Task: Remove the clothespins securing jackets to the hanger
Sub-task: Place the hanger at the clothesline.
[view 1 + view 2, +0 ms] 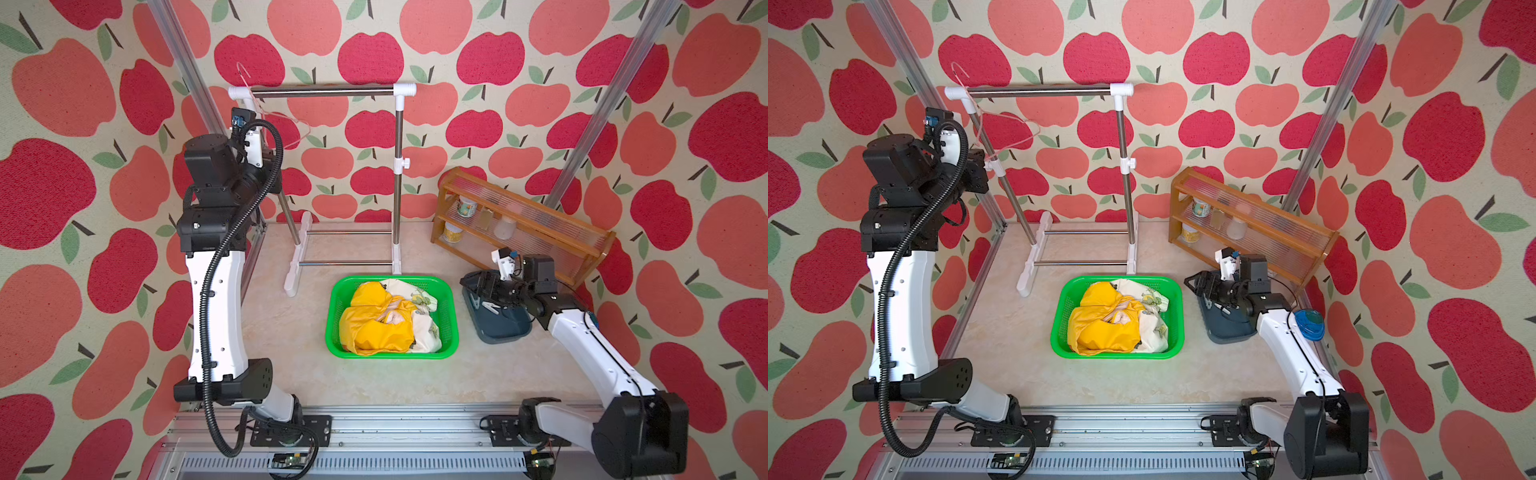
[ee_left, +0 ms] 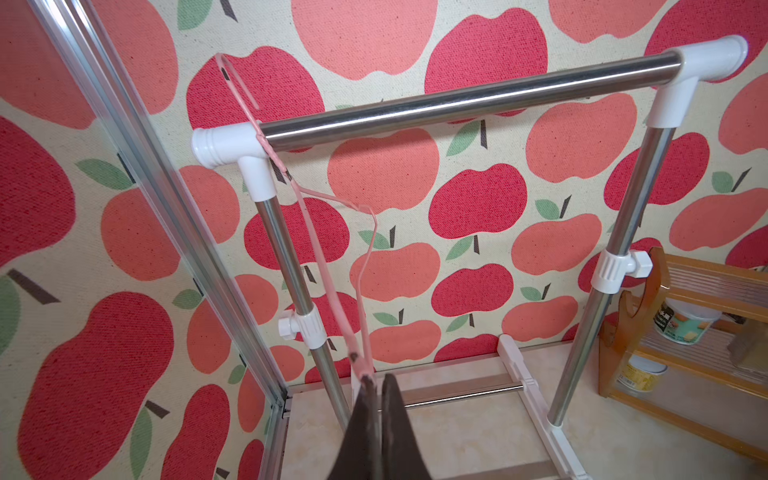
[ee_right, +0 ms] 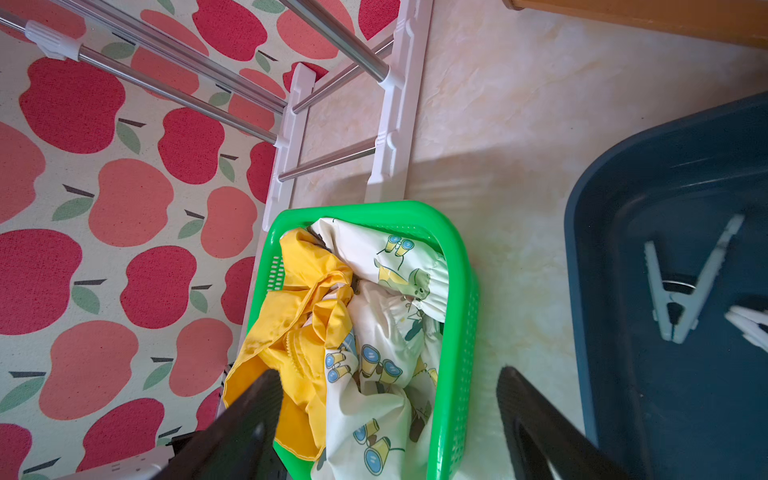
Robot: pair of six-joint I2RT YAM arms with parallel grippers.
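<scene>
My left gripper needs to let go, and then the pink wire hanger will hang from the steel rail (image 1: pixel 261 93) (image 2: pixel 289 132) beside the white joint.
The pink wire hanger (image 2: pixel 272 153) is held up bare at the left end of the steel rail (image 1: pixel 324 90), its hook still above the white joint. My left gripper (image 2: pixel 378 378) is raised beside it and shut on the hanger's lower corner. Both jackets lie crumpled in the green basket (image 1: pixel 451 316): the yellow one (image 1: pixel 374 324) to the left, the cream printed one (image 1: pixel 419 299) to the right. A pale blue clothespin (image 3: pixel 685 286) and a whitish one (image 3: pixel 748 324) lie in the dark blue tray (image 1: pixel 507 332). My right gripper (image 3: pixel 386 374) hovers open and empty at the tray's far-left corner, beside the basket.
A wooden shelf rack (image 1: pixel 523 224) with jars stands at the back right, close behind the right arm. The rail's white feet (image 1: pixel 293 274) stand just behind the basket. A blue round object (image 1: pixel 1309 324) lies by the right wall. Aluminium frame posts run up both back corners.
</scene>
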